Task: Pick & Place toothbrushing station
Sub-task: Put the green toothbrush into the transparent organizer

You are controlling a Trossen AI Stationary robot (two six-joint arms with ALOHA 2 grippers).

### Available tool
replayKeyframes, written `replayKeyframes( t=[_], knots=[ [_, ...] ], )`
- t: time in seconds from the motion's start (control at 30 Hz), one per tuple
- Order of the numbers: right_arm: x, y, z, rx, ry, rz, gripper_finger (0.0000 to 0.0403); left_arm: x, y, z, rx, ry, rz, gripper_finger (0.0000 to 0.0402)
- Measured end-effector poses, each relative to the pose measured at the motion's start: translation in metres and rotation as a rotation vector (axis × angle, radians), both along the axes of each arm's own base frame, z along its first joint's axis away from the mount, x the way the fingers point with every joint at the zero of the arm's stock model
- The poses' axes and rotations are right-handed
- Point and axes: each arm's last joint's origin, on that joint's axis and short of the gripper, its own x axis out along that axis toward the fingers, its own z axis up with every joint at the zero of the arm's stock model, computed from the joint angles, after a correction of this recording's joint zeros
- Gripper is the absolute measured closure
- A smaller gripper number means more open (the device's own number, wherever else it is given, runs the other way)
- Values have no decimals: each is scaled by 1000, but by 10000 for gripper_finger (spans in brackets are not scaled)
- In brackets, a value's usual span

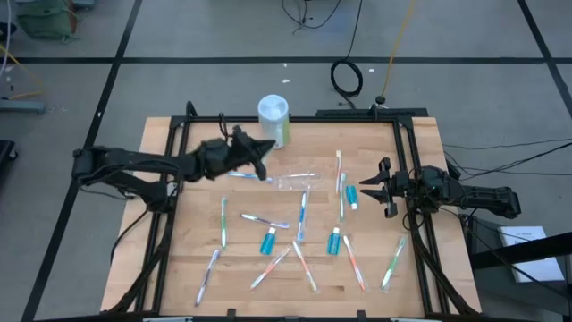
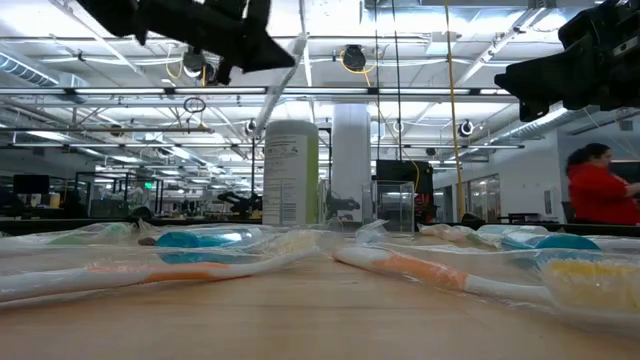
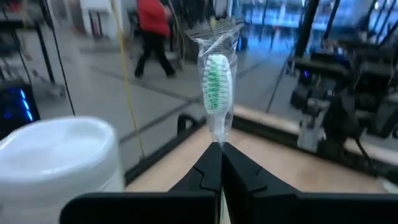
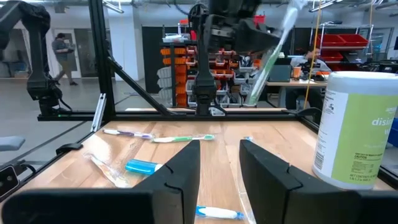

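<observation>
My left gripper is to release the green-bristled toothbrush in the clear plastic cup [image 1: 283, 182], at the end nearest the white canister.
My left gripper [image 1: 264, 161] hangs above the table's far left part, close to the white canister [image 1: 273, 117], and is shut on a green-bristled toothbrush [image 3: 216, 81] in a clear wrapper. Several more wrapped toothbrushes [image 1: 222, 222] and teal toothpaste tubes [image 1: 267, 240] lie flat across the wooden table. A clear plastic organizer stands near the middle. At the table's right edge my right gripper [image 1: 375, 188] stands open with nothing between its fingers [image 4: 186, 174]. My left gripper pinches the wrapped toothbrush just below its head [image 3: 217, 138] between its two shut fingers. The fingers point about level. The brush is lifted clear of the table and slants, its head above the fingers and its green handle [image 4: 256, 84] hanging below them.
The white canister with a green label [image 4: 354, 127] stands upright at the table's far edge. A black frame [image 1: 295, 118] runs around the table. People walk in the room beyond. Bare wood shows along the near edge [image 1: 286, 300].
</observation>
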Motion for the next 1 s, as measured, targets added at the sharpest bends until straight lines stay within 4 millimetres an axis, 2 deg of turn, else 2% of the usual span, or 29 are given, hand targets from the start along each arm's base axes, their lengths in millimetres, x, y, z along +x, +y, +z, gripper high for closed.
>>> replayKeyframes(
  t=[0.1, 0.3, 0.43, 0.63, 1.0],
  knots=[
    [0, 0, 0, 0, 0, 0, 298, 18, -11, -12, 15, -66, 56, 398],
    [0, 0, 0, 0, 0, 0, 298, 49, -26, -54, 2, -173, 111, 398],
    [0, 0, 0, 0, 0, 0, 298, 59, -32, -84, 3, -156, 209, 400],
    [0, 0, 0, 8, 0, 1, 298, 63, -40, -111, -20, -77, 265, 394],
    [0, 0, 0, 7, 0, 0, 298, 63, -47, -117, 41, 28, 277, 392]
  ],
)
